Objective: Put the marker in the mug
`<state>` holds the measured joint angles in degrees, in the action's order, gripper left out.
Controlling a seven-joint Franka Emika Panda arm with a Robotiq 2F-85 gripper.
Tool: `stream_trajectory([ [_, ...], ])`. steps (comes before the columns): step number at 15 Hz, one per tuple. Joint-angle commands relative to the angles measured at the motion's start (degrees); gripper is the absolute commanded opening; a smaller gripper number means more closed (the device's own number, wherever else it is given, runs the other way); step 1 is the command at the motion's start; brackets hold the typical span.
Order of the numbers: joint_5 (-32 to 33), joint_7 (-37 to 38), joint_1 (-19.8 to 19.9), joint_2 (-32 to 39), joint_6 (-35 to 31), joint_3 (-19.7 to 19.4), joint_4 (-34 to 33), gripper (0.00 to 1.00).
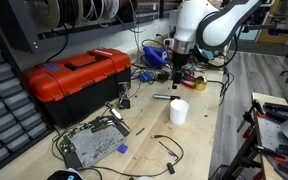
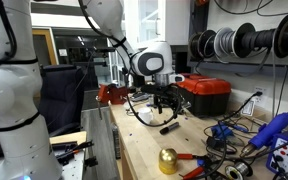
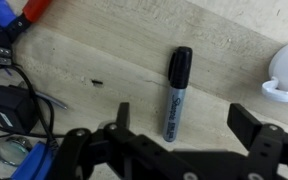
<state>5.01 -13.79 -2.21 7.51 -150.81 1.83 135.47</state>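
Observation:
The marker's black cap (image 1: 172, 98) (image 3: 178, 83) should be my gripper's next stop, and it should close there, near where the cap meets the grey body.
The marker (image 3: 176, 92) is a dark grey-black pen lying flat on the wooden table, cap pointing away from me in the wrist view. It also shows in both exterior views (image 1: 165, 97) (image 2: 169, 127). The mug (image 1: 179, 111) is small, white and upright, close beside the marker. In the wrist view only part of it shows at the right edge (image 3: 287, 72). My gripper (image 3: 184, 128) hovers above the marker, open and empty, with a finger on each side of the marker's lower end. It also shows in both exterior views (image 1: 177, 75) (image 2: 167, 100).
A red toolbox (image 1: 79, 80) stands at the table's side. A flat grey plate with cables lies near the front. Loose cables and blue and red tools (image 3: 14, 25) lie close to the marker. A gold round object (image 2: 168, 160) sits near the table edge.

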Motion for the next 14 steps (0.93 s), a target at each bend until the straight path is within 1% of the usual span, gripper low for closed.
stream_trajectory([
  [1, 0.3, -0.5, 0.6, 3.4, -2.6, 0.3, -1.8, 1.0],
  [7, -1.0, 0.0, 0.8, 7.3, -4.0, 0.9, -2.9, 1.0],
  [14, -2.7, 0.4, 1.0, 9.1, -4.2, 1.8, -3.1, 1.0],
])
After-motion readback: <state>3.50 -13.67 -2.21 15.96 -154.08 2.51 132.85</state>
